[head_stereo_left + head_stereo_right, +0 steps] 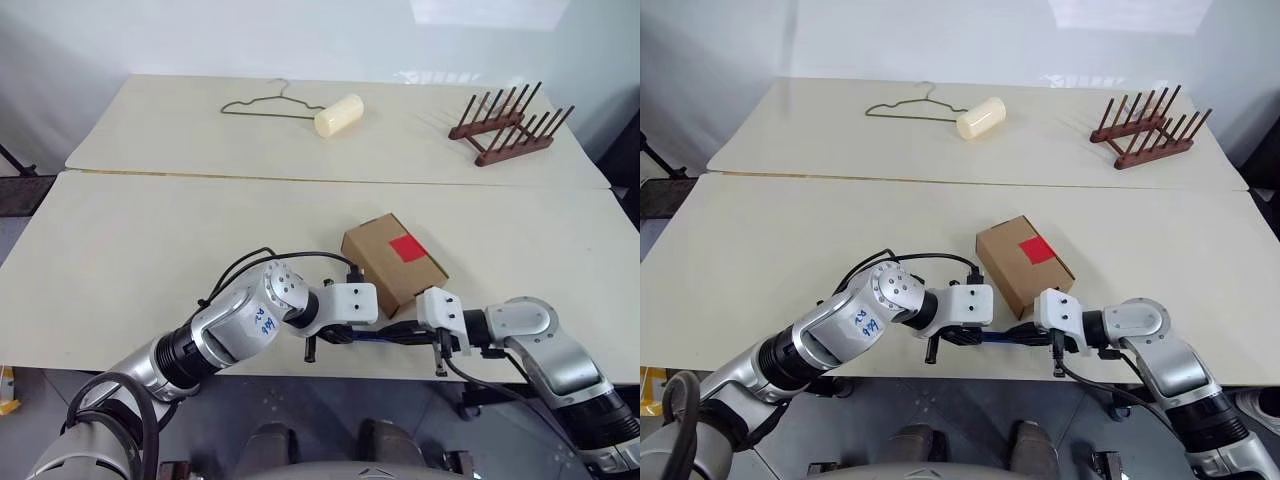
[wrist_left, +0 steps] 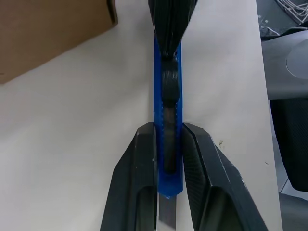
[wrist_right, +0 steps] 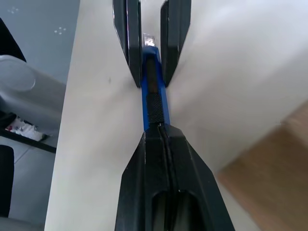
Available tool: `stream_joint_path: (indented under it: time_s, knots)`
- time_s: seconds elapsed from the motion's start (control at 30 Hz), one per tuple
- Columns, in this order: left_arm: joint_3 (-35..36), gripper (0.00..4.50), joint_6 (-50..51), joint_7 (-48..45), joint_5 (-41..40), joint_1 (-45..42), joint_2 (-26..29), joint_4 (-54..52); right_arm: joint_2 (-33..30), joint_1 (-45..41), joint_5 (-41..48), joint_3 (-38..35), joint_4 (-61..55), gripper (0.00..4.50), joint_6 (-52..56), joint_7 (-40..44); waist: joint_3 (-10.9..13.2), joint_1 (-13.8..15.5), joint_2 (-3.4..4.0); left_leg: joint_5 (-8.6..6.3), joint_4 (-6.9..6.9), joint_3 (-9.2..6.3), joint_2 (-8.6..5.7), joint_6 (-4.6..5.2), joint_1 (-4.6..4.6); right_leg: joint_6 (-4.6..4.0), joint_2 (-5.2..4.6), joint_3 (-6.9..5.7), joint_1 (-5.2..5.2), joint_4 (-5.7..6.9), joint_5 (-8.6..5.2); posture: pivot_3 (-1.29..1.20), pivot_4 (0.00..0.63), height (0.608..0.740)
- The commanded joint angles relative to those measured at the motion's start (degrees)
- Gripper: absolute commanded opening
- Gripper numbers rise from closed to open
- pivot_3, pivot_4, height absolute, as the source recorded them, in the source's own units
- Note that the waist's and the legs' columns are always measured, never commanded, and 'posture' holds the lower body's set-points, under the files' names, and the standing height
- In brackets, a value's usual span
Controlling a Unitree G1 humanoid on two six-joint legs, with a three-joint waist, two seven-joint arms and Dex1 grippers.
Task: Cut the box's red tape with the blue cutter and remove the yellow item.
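Note:
The robot's left gripper holds the blue cutter's blade end, so next the right gripper leaves the black slider, turns and grips the cutter's back end (image 2: 157,55) before cutting.
The box (image 1: 385,268), brown cardboard, lies closed on the near table with the red tape (image 1: 408,248) square on its lid. Just in front of it, near the table's front edge, the blue cutter (image 1: 382,338) is held level between both grippers. My left gripper (image 2: 168,130) is shut on the cutter's blade end, and a bit of bare blade (image 2: 166,216) shows between its fingers (image 2: 139,183). My right gripper (image 3: 161,132) is shut on the cutter's other end, its fingertips pressed together over the black slider (image 3: 153,96). The yellow item is at the left edge of my head views, near the floor.
On the far table lie a wire hanger (image 1: 270,106), a pale cream cylinder (image 1: 338,115) and a wooden peg rack (image 1: 510,125). A seam (image 1: 200,175) divides the two tables. The front edge (image 1: 400,378) runs just below the grippers.

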Motion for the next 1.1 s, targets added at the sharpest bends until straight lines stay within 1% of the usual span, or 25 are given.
stream_joint_path:
  time_s: [0.03,0.17,0.27,0.33,0.37,0.4,0.43,0.47,0.5,0.53,0.57,0.6,0.67,0.7,0.73,0.77,0.8,0.83,0.87,0.9,0.93,1.03,1.1]
  knots:
    - [-2.14,0.46,1.42,0.27,-0.98,0.62,0.24,0.25,1.17,0.44,-0.66,2.78,-1.97,0.02,1.27,-0.11,0.00,-0.02,0.00,0.00,0.00,0.00,0.00,0.00,0.00,0.00,0.00,0.00,0.00,0.00,0.00,0.00,0.150,0.740]
    - [-2.12,0.46,1.46,0.53,-1.42,0.67,0.26,0.18,2.06,0.29,-0.22,2.95,-2.80,0.02,2.87,-1.35,0.00,0.01,0.00,0.00,0.00,-0.01,0.00,0.00,0.00,0.00,0.00,-0.01,0.00,0.00,0.00,0.00,0.150,0.740]
    - [-1.91,0.46,0.97,0.90,-1.77,0.98,0.65,-0.21,1.88,0.28,2.64,-0.34,-4.31,0.02,6.30,-3.00,0.00,0.06,0.00,0.00,0.01,-0.02,-0.01,0.00,-0.02,0.00,0.00,0.00,0.00,0.00,0.00,0.00,0.150,0.740]
    - [-1.26,0.46,-0.69,0.92,-2.01,1.82,1.60,-0.68,0.39,0.14,6.05,-3.00,-5.77,0.02,9.20,-1.88,0.00,0.03,0.00,0.00,0.01,-0.03,-0.01,0.00,-0.04,0.00,-0.01,0.00,0.00,-0.01,0.00,0.00,0.150,0.740]
    - [-0.37,0.46,-2.36,1.22,-1.99,2.83,2.23,-0.77,-0.41,-0.03,8.41,-5.02,-6.41,0.02,11.51,-1.77,0.00,-0.02,0.00,0.00,0.00,-0.03,0.00,0.00,-0.04,0.00,-0.01,0.00,-0.01,-0.01,0.00,0.00,0.150,0.740]
    - [1.42,0.46,-6.63,1.74,-1.83,4.95,3.47,-0.98,-2.78,0.47,13.40,-8.79,-8.13,0.02,16.41,-0.67,0.04,-0.03,0.08,0.00,0.00,-0.03,0.01,0.00,-0.04,0.00,-0.01,-0.01,-0.01,-0.01,0.00,0.00,0.150,0.740]
    - [3.99,0.46,-12.99,2.33,-1.65,7.90,5.27,-1.29,-6.01,1.82,20.33,-14.15,-10.11,0.02,23.23,0.46,0.09,-0.03,0.17,0.00,-0.01,-0.03,0.05,0.00,-0.03,0.00,-0.02,-0.01,-0.02,-0.02,0.00,0.00,0.150,0.740]
    - [6.01,0.46,-21.37,2.72,-1.13,10.34,6.80,-1.10,-8.75,3.31,25.52,-18.02,-11.83,0.18,28.10,1.74,0.16,-0.05,0.28,0.00,-0.03,-0.05,0.11,0.00,-0.06,0.00,-0.04,-0.01,-0.04,-0.03,0.00,0.00,0.150,0.740]
    - [8.23,0.46,-29.12,3.49,-0.75,12.62,7.76,-0.78,-10.17,4.57,29.68,-21.81,-12.97,0.38,31.87,1.08,0.18,-0.06,0.33,-0.01,-0.08,-0.07,0.26,0.00,-0.08,-0.01,-0.07,-0.01,-0.06,-0.08,0.01,0.00,0.150,0.740]
    - [9.67,0.46,-34.51,3.94,-0.47,14.11,8.20,-0.15,-10.81,5.30,32.11,-23.93,-13.59,0.63,33.94,0.00,0.18,-0.11,0.29,-0.03,-0.14,-0.13,0.32,-0.04,-0.08,-0.01,-0.07,-0.04,-0.06,-0.12,0.01,0.00,0.150,0.740]
    - [11.86,0.46,-42.35,4.66,-0.41,15.95,8.89,0.22,-11.94,6.09,35.95,-26.93,-14.15,0.92,37.73,-1.36,0.16,-0.14,0.24,-0.06,-0.13,-0.17,0.40,-0.09,-0.07,-0.03,0.00,-0.12,-0.05,-0.11,0.02,0.00,0.150,0.740]
    - [14.04,0.46,-45.85,5.33,-0.71,17.65,9.55,0.37,-11.77,6.13,38.93,-30.03,-14.18,1.26,40.61,-4.31,0.16,-0.13,0.24,-0.07,-0.12,-0.17,0.46,-0.11,-0.07,-0.07,0.04,-0.18,-0.04,-0.13,0.03,0.00,0.150,0.740]
    - [17.51,0.46,-53.51,6.43,-0.59,20.17,10.90,0.95,-13.49,5.58,47.55,-35.18,-13.32,1.85,49.83,-9.65,0.18,-0.11,0.27,-0.07,-0.11,-0.16,0.47,-0.12,-0.09,-0.11,0.05,-0.21,-0.03,-0.24,0.03,0.00,0.150,0.740]
    - [18.40,0.46,-56.10,6.79,-0.32,20.76,11.17,1.53,-13.97,5.18,50.27,-36.46,-13.00,2.12,52.59,-11.69,0.20,-0.07,0.30,-0.07,-0.10,-0.16,0.48,-0.12,-0.09,-0.11,0.03,-0.21,-0.04,-0.38,0.03,0.00,0.150,0.740]
    - [19.44,0.46,-57.70,7.20,-0.08,21.53,11.50,1.96,-14.12,4.47,53.65,-37.87,-12.53,2.44,55.30,-15.41,0.24,-0.05,0.39,-0.08,-0.10,-0.16,0.47,-0.12,-0.12,-0.12,0.01,-0.20,-0.04,-0.43,0.03,0.00,0.150,0.740]
    - [21.27,0.46,-59.81,8.61,-0.28,22.44,10.98,1.72,-17.19,4.98,63.53,-37.96,-11.28,2.73,58.28,-24.60,0.25,0.11,0.40,-0.09,-0.09,-0.13,0.42,-0.08,-0.14,-0.11,-0.08,-0.16,-0.04,-0.46,0.04,0.00,0.150,0.740]
    - [22.41,0.46,-62.01,9.63,-0.32,22.88,10.20,1.66,-20.51,6.64,76.26,-36.83,-10.25,3.07,57.66,-34.29,0.31,0.20,0.52,-0.10,-0.06,-0.15,0.38,-0.05,-0.17,-0.11,-0.12,-0.19,-0.04,-0.48,0.04,0.00,0.150,0.740]
    - [23.15,0.46,-63.75,10.27,-0.24,23.13,9.50,1.76,-23.29,8.08,86.41,-35.69,-9.59,3.38,56.47,-41.95,0.35,0.33,0.58,-0.13,-0.04,-0.17,0.36,0.01,-0.20,-0.10,-0.21,-0.18,-0.04,-0.46,0.05,0.00,0.150,0.740]
    - [23.18,0.46,-63.47,10.26,0.05,23.14,8.99,2.00,-25.47,9.24,93.85,-34.39,-9.63,3.73,54.63,-47.22,0.36,0.36,0.55,-0.14,-0.06,-0.21,0.28,0.06,-0.22,-0.09,-0.34,-0.20,-0.05,-0.47,0.05,0.00,0.150,0.740]
    - [22.87,0.46,-64.48,10.41,0.70,22.80,8.20,2.53,-25.81,9.86,97.12,-33.18,-10.61,4.08,53.20,-49.48,0.37,0.33,0.53,-0.14,-0.06,-0.22,0.21,0.08,-0.22,-0.07,-0.44,-0.28,-0.04,-0.46,0.06,0.00,0.150,0.740]
    - [22.46,0.46,-64.33,10.44,1.16,22.26,7.33,3.05,-25.99,10.34,98.23,-31.61,-12.23,4.43,52.58,-50.90,0.37,0.28,0.53,-0.16,-0.08,-0.19,0.19,0.11,-0.24,-0.03,-0.42,-0.45,-0.01,-0.45,0.08,0.00,0.150,0.740]
    - [22.24,0.46,-65.09,10.55,1.56,20.82,4.82,4.10,-24.64,10.70,98.61,-27.86,-15.91,4.47,49.96,-56.21,0.37,0.27,0.52,-0.20,-0.07,-0.08,0.01,0.19,-0.35,0.16,-0.29,-0.49,-0.01,-0.55,0.19,0.00,0.150,0.740]
    - [21.82,0.46,-65.88,9.79,2.21,20.05,4.13,4.68,-23.59,9.77,98.61,-25.40,-16.83,4.47,48.46,-59.30,0.39,0.30,0.50,-0.21,-0.04,-0.05,-0.04,0.21,-0.39,0.22,-0.22,-0.48,-0.02,-0.59,0.22,0.00,0.150,0.740]
